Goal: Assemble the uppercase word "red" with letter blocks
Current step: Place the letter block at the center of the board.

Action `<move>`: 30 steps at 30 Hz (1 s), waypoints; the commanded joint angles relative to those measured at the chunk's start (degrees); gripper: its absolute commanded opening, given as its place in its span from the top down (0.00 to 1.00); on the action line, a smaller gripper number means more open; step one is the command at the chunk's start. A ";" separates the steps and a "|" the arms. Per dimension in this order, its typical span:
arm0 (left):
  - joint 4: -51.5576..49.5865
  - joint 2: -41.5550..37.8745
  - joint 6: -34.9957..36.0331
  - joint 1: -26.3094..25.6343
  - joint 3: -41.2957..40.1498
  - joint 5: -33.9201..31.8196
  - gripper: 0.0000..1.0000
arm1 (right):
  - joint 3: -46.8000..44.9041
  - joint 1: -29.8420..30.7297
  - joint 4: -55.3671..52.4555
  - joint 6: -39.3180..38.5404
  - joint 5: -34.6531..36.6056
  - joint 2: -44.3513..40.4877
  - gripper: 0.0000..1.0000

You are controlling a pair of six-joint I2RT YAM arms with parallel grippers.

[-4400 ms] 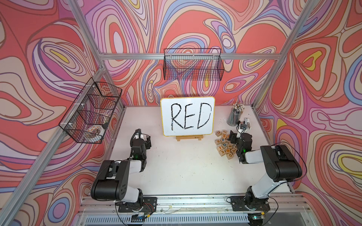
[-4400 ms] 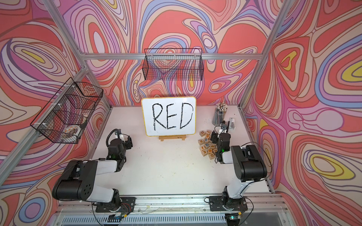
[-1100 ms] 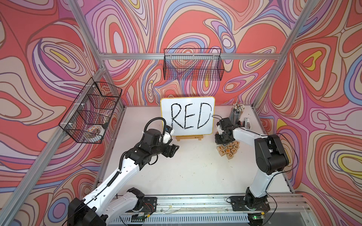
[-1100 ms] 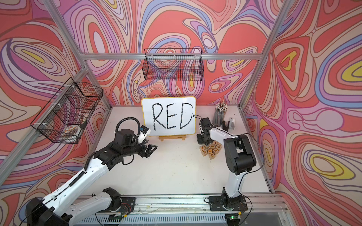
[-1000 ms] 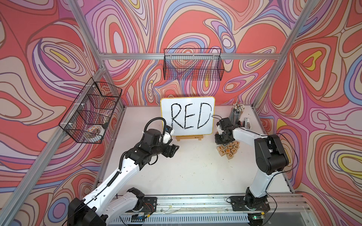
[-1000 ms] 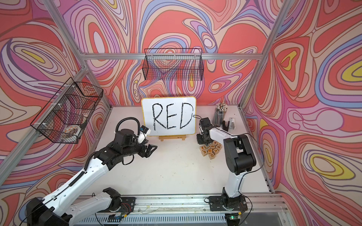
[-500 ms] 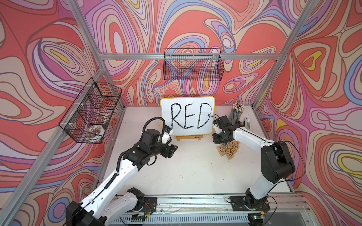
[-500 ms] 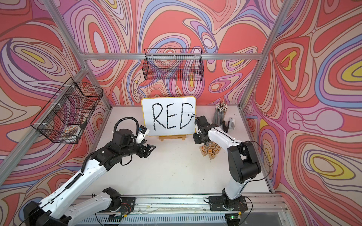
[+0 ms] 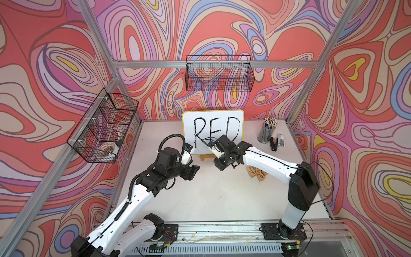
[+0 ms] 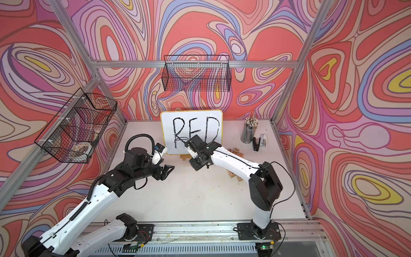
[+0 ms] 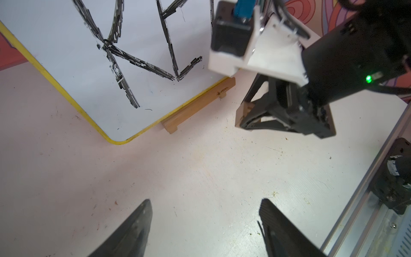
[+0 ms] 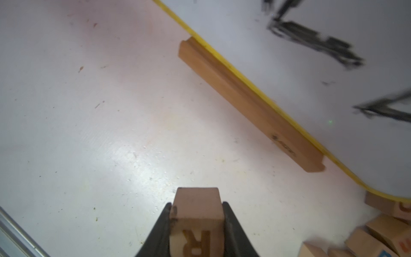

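Note:
The R block's letter slants to the white board's edge, so next I set it down with my right gripper and take its other sides (image 12: 197,203) to straighten it.
My right gripper (image 12: 196,203) is shut on one light-wood letter block (image 12: 196,222) whose face shows an orange-brown R. In both top views it hangs above the table just in front of the white board, right gripper (image 9: 219,166) (image 10: 195,167). The other letter blocks (image 9: 256,174) (image 10: 233,151) (image 12: 378,233) lie in a loose pile on the right, partly hidden by the right arm. My left gripper (image 11: 204,204) (image 9: 193,172) (image 10: 168,170) is open and empty. It hovers over bare table to the left of the right gripper, and they face each other.
The white board (image 9: 213,131) with handwritten RED leans in a wooden stand (image 12: 244,100) at the back centre. A pencil cup (image 9: 266,131) and a stapler (image 9: 274,144) stand at the back right. Wire baskets (image 9: 219,75) hang on the walls.
The right arm has swung left from the pile toward the table's middle, carrying the R block. The left arm has drawn back slightly to the left and its jaws stay open.

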 commanded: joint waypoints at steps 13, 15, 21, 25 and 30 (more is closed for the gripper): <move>-11.83 -10.29 -1.94 0.46 -0.74 -5.09 0.22 | 10.04 8.63 -1.79 -2.90 -3.87 16.66 0.86; -13.99 -12.65 -3.42 0.49 -1.71 -5.23 0.22 | 10.34 8.67 -1.82 -3.10 -3.83 17.13 0.86; -14.82 -16.75 -7.38 0.48 -3.29 -4.68 0.22 | 13.10 8.65 -2.59 -3.81 -2.07 19.10 0.86; -14.24 -15.42 -7.97 0.48 -4.49 -2.95 0.23 | 14.71 8.66 -2.83 -4.65 -1.39 20.38 0.86; -13.84 -14.53 -8.06 0.48 -4.93 -2.73 0.23 | 17.85 8.61 -3.80 -6.64 0.08 23.31 0.86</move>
